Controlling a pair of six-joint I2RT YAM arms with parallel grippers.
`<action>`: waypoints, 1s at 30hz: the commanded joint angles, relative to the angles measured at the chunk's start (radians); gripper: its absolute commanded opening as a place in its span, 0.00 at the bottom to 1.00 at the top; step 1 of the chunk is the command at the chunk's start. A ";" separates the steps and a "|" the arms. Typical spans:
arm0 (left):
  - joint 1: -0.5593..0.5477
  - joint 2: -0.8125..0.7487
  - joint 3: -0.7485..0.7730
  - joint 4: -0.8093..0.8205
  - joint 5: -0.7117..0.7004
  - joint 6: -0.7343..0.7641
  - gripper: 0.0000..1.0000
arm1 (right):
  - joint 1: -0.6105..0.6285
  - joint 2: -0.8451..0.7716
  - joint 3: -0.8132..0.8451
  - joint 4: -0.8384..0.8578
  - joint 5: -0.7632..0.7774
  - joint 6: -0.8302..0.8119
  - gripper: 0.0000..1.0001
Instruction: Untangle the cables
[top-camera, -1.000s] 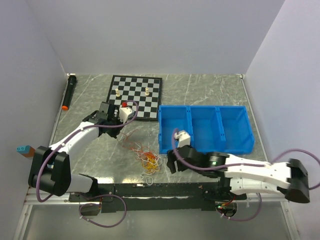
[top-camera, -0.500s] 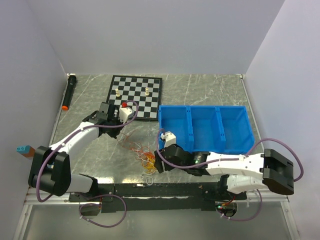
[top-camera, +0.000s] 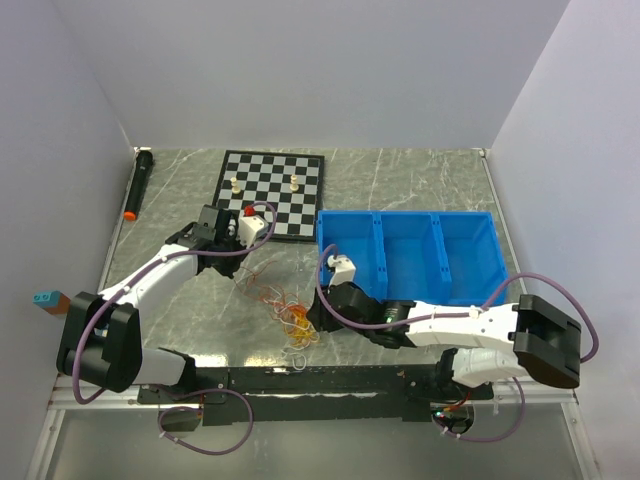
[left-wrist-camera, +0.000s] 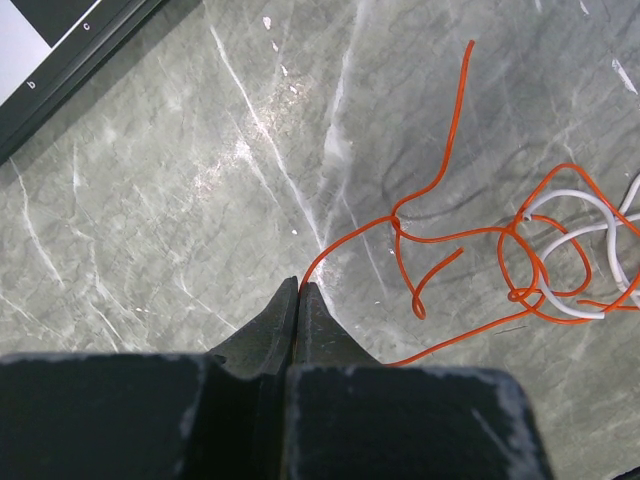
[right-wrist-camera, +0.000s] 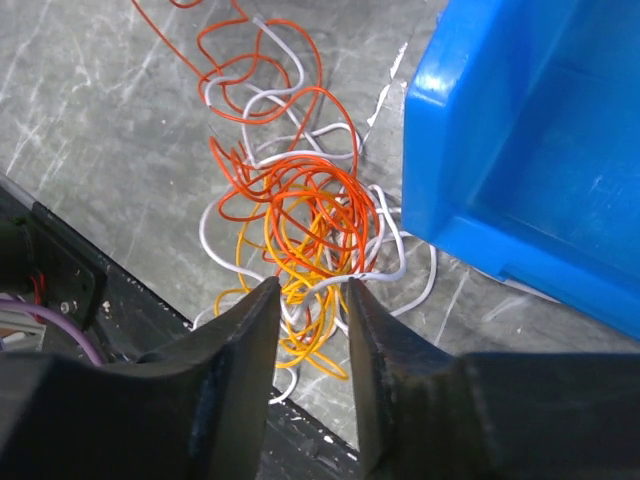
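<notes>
My right gripper should back away, open, pinch the white cable's raised bend (right-wrist-camera: 322, 284) and lift it clear, because its fingers are on either side of pieces of yellow cable under the white cable's loop.
The cables are a tangle (top-camera: 292, 318) of thin orange, yellow and white cords near the table's front edge, left of the blue bin. My left gripper (top-camera: 241, 270) is up-left of the heap. In the left wrist view it (left-wrist-camera: 300, 288) is shut on the end of an orange cable (left-wrist-camera: 455, 130) that runs right to loops with a white cable (left-wrist-camera: 580, 200). My right gripper (top-camera: 316, 316) is at the heap's right side. In the right wrist view it (right-wrist-camera: 311, 290) is open, with its jaws on either side of yellow and white strands of the tangle (right-wrist-camera: 300, 215).
A blue three-compartment bin (top-camera: 410, 258) stands right of the heap, and its corner (right-wrist-camera: 540, 150) is close to my right fingers. A chessboard (top-camera: 272, 195) with a few pieces lies behind. A black marker (top-camera: 137, 185) lies at the far left. The table's front edge is just below the heap.
My right arm has moved left from beside the bin, and its open jaws are now over the tangle. The left arm has not moved.
</notes>
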 joint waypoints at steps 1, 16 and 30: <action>0.003 -0.011 -0.004 0.006 0.016 -0.007 0.01 | -0.004 0.027 -0.010 0.049 0.013 0.053 0.39; 0.003 -0.019 0.007 -0.006 0.032 -0.010 0.01 | -0.005 0.061 -0.002 0.049 -0.008 0.075 0.54; 0.003 -0.022 0.003 -0.009 0.026 -0.008 0.01 | -0.004 0.050 0.018 0.020 -0.010 0.066 0.45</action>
